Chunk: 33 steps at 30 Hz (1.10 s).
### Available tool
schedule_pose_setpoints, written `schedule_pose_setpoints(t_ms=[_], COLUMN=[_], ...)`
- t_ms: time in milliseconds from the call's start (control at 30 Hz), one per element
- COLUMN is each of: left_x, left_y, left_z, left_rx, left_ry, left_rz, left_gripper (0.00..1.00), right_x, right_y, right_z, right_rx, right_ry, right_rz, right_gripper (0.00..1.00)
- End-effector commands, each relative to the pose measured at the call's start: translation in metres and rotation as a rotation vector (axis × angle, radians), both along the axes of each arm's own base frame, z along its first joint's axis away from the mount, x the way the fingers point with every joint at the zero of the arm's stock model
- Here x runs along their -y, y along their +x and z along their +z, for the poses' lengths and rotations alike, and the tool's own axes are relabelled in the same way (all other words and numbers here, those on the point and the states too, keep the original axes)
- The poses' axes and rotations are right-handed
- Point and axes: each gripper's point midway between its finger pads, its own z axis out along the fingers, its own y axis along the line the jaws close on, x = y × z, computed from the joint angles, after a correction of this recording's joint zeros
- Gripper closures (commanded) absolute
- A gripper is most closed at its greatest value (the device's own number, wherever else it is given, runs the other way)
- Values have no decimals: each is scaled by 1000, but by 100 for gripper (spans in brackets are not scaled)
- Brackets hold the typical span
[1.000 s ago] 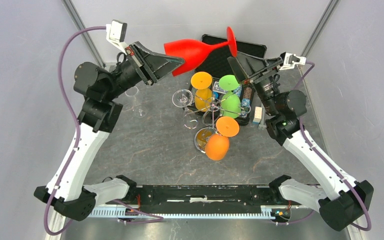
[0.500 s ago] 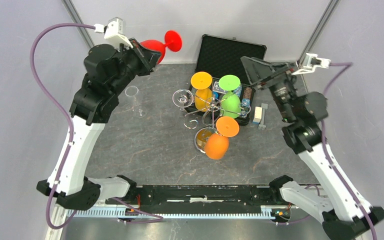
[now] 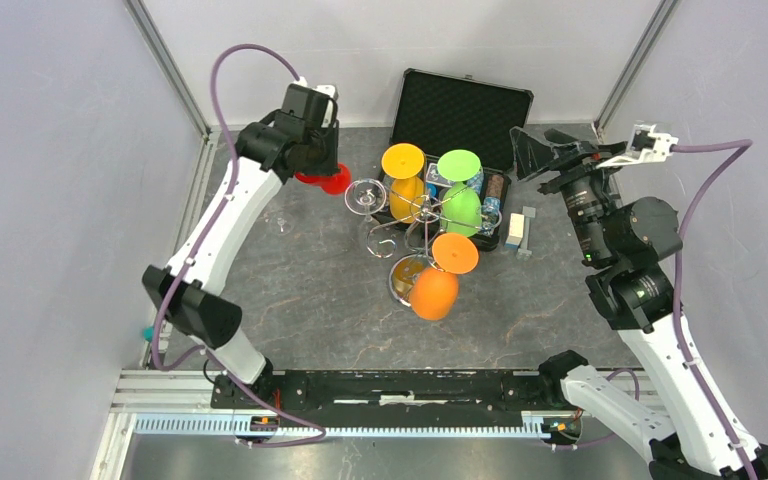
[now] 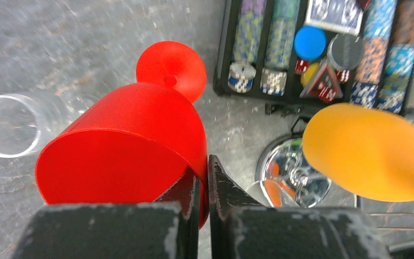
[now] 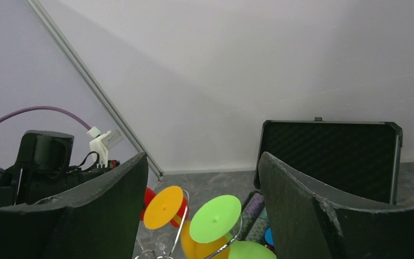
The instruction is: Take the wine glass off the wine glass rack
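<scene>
Next, I let go of the red wine glass with my left gripper on the table [image 3: 323, 228] [image 4: 146, 105] between the loose clear glass and the rack.
The chrome wine glass rack [image 3: 422, 212] stands mid-table with a yellow-orange glass [image 3: 403, 180], a green glass [image 3: 460, 200], an orange glass [image 3: 436, 285] and a clear glass [image 3: 365, 195] hanging on it. My left gripper [image 3: 320, 168] is left of the rack, pointing down. In the left wrist view it [image 4: 203, 164] is shut on the rim of a red wine glass [image 4: 124, 145], whose foot [image 4: 171, 67] points at the table. I cannot tell if the foot touches. My right gripper [image 3: 548, 150] is open and empty, raised right of the rack [image 5: 202, 162].
A black foam-lined case [image 3: 465, 100] lies open behind the rack, with poker chips [image 4: 323, 43] in its tray. A clear glass [image 4: 8, 127] stands upright on the table left of the red glass. Small boxes [image 3: 518, 232] sit right of the rack. Frame posts stand at both back corners.
My left arm has swung the red glass from high at the back down to just left of the rack. My right arm has drawn back to the right and risen.
</scene>
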Motion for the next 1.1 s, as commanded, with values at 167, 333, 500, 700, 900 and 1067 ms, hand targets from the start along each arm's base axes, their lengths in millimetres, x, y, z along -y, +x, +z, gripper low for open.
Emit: schedule_pose_setpoints(t_ms=[167, 333, 500, 700, 900, 1067], left_x=[2, -8, -22, -21, -27, -28], left_y=[-7, 1, 13, 28, 36, 36], left_z=[-64, -88, -102, -115, -123, -111], left_rx=[-236, -310, -347, -373, -382, -351], left_ry=[114, 125, 99, 74, 96, 96], left_rz=[-152, -138, -102, -91, -60, -54], left_gripper=[98, 98, 98, 92, 87, 67], right_x=[7, 10, 13, 15, 19, 20], right_y=[-8, -10, -12, -14, -16, -17], right_z=[-2, -4, -4, -5, -5, -3], right_rx=[-4, -8, -11, -12, -14, -15], right_ry=[-36, -36, -38, -40, -37, -35], right_rz=[-18, -27, -39, -45, -59, -65], right_gripper=[20, 20, 20, 20, 20, 20])
